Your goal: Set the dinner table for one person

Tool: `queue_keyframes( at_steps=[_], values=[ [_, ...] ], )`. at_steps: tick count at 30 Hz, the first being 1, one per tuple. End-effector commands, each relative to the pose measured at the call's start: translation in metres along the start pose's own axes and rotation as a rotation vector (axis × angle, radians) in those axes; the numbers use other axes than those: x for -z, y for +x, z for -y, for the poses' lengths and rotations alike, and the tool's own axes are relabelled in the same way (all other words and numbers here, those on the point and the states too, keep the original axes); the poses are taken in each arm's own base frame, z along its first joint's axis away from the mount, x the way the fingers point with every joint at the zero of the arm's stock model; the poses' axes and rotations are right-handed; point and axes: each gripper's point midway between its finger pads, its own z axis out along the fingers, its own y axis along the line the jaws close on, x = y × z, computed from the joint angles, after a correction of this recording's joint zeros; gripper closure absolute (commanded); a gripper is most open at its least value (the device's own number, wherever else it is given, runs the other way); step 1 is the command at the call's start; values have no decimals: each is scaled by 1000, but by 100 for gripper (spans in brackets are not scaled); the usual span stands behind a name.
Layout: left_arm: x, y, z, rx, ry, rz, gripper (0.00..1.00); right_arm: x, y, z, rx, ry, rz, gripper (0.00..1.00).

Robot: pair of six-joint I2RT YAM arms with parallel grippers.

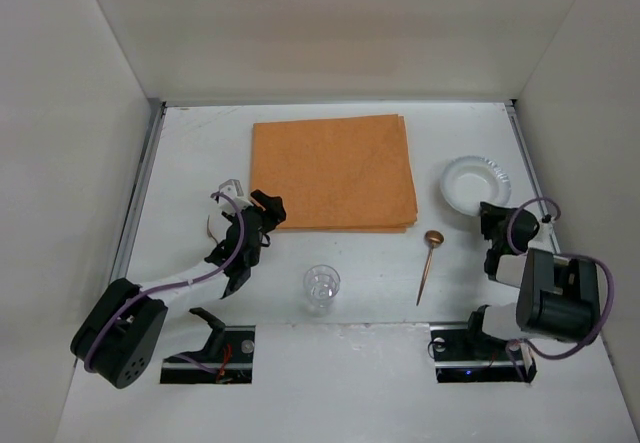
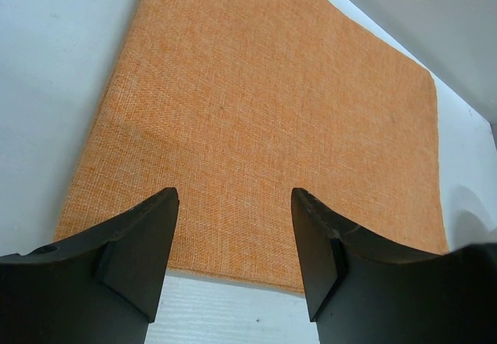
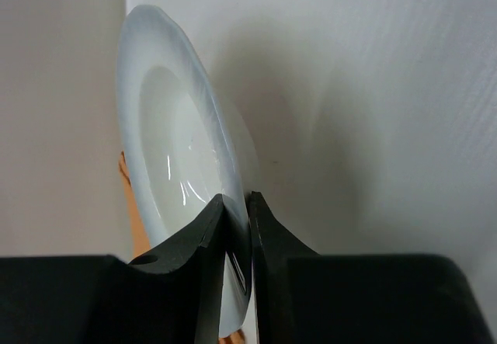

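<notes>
Next, my right gripper sets the white plate down on the middle of the orange cloth mat (image 1: 330, 167).
The dinner table (image 1: 200, 153) is a wide white top with metal side rails. An orange cloth mat (image 1: 335, 171) lies at its centre back. A white plate (image 1: 476, 183) sits to the right of the mat. In the right wrist view the plate (image 3: 167, 142) has its near rim pinched between the fingers of my right gripper (image 3: 237, 200), which is shut on it. In the top view the right gripper (image 1: 490, 213) is at the plate's near edge. My left gripper (image 1: 262, 206) stands open over the near left corner of the mat (image 2: 272, 103), with nothing between its fingers (image 2: 140, 251).
A clear glass (image 1: 321, 286) stands in front of the mat, near the arm bases. A copper-coloured metal spoon (image 1: 428, 263) lies between the glass and the right arm, bowl end toward the back. White walls enclose the table on three sides.
</notes>
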Motion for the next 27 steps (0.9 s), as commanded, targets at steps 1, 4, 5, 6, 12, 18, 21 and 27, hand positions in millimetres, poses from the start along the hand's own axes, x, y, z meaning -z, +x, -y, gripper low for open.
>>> queue_keyframes(
  at_steps=[1,4,5,6,12,18,21,27],
  values=[
    [0,-15,12,27,37,54,43,13,-17,-78,48,-222,51,85],
    [-1,-15,9,33,32,55,43,23,3,-117,141,-295,-7,85],
    [0,-15,9,35,33,56,43,28,15,-133,174,-328,-40,85],
    [0,-16,9,37,32,61,43,33,28,-147,202,-360,-72,85],
    [-1,-18,2,48,9,65,44,50,125,-210,287,-483,-308,86],
    [-1,-20,-3,65,-2,67,44,55,234,-238,306,-542,-567,86],
    [-2,-18,-5,63,-8,63,44,55,279,-239,311,-529,-659,86],
    [-3,-16,-3,60,-6,54,44,40,328,-226,346,-462,-750,85]
  ],
)
